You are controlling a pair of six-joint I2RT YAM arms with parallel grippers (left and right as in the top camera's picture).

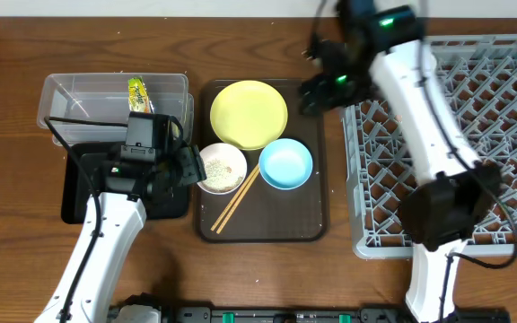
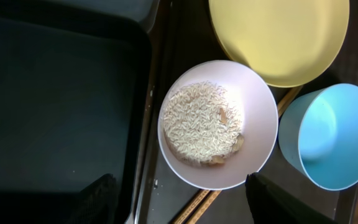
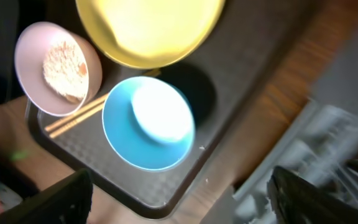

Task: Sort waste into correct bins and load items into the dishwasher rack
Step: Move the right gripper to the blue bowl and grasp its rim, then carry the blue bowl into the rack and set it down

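I move my right gripper to the light blue bowl next and grab the bowl's rim (image 1: 310, 155) (image 3: 193, 132) facing the grey rack.
The whitish-pink bowl (image 2: 253, 99) holds white rice crumbs (image 2: 201, 121) and sits on the brown serving tray (image 1: 263, 229), beside the yellow plate (image 1: 249, 114), the light blue bowl (image 1: 285, 164) and two chopsticks (image 1: 236, 199). My left gripper (image 2: 185, 202) is open just above that bowl's near rim, one finger over the black tray bin (image 2: 55, 112). The green-and-yellow wrapper (image 1: 139, 92) lies in the clear tub (image 1: 115, 99). My right gripper (image 3: 188, 199) is open and empty, hovering over the serving tray's right edge between the blue bowl (image 3: 148, 124) and the grey rack (image 1: 474, 135).
The black tray bin (image 1: 83, 193) lies under my left arm, in front of the clear tub. The rack (image 3: 328, 143) fills the table's right side, and my right arm reaches across it. Bare wood shows along the front edge and between serving tray and rack.
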